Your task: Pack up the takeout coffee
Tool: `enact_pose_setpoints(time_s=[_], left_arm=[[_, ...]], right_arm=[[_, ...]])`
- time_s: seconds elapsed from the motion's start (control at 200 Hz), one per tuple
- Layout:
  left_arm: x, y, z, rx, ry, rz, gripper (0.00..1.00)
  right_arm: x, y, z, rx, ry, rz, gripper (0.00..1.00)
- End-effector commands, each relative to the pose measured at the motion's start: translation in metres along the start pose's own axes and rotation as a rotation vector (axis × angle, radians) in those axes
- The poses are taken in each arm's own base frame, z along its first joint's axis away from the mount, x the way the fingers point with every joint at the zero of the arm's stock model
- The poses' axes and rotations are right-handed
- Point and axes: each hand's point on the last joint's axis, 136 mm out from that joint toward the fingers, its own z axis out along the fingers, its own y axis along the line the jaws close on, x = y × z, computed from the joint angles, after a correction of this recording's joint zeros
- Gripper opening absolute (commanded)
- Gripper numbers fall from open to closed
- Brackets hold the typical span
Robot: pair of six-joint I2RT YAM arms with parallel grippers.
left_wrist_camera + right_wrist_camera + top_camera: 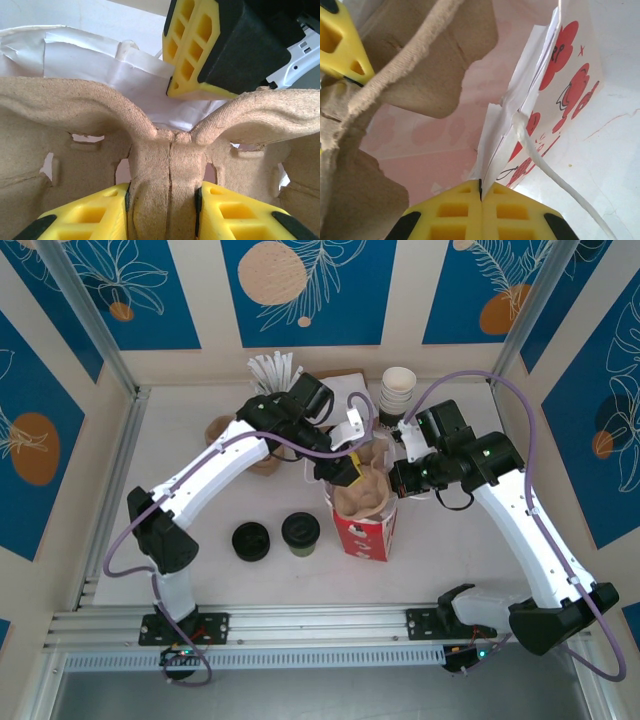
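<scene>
The front end of the carrier is over the front edge of the bag, so my right gripper should leave the side of the rope handle and grip the bag rim's front corner [391,512].
The takeout coffee [300,532], a short greenish cup with a black lid, stands on the table left of the red bag [365,535]. A brown pulp cup carrier [362,492] sits tilted in the bag's open top. My left gripper [345,472] is shut on the carrier's central ridge [165,165], with one yellow finger on each side. My right gripper [405,480] is shut on the bag's white rim [520,115], beside the rope handle [555,175]. The right gripper's yellow finger [195,50] shows above the carrier in the left wrist view.
A loose black lid [251,540] lies left of the coffee. A stack of cream cups [398,390] stands at the back, with white sticks in a holder [275,372] to its left. A brown item [220,430] lies behind my left arm.
</scene>
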Motion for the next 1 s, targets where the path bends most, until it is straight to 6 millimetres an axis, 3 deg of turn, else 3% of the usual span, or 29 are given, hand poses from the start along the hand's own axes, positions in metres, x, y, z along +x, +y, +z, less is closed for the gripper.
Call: enact_pose_setpoints(time_s=[0.0,0.235,0.41,0.765,0.88,0.995], left_arm=[[0.000,-0.001,-0.006,0.007,0.010,0.022,0.34],[0.007,0.000,0.004,0.039,0.028,-0.023,0.33],[0.010,-0.005,0.016,0.068,0.041,-0.040,0.32],[0.004,-0.019,0.035,0.114,0.009,-0.098,0.29],[0.008,-0.006,0.037,0.047,0.032,-0.124,0.29],[0.008,0.004,0.034,-0.004,0.043,-0.134,0.28]], right_arm=[[-0.001,-0.009,-0.013,0.050,-0.033,0.023,0.00],[-0.012,-0.017,-0.014,0.057,-0.063,0.135,0.02],[-0.025,-0.012,-0.013,0.005,-0.088,0.189,0.06],[-0.040,-0.005,0.009,-0.049,-0.045,0.216,0.18],[-0.040,-0.003,0.002,-0.054,-0.052,0.217,0.27],[-0.036,-0.003,-0.017,-0.043,-0.068,0.221,0.36]])
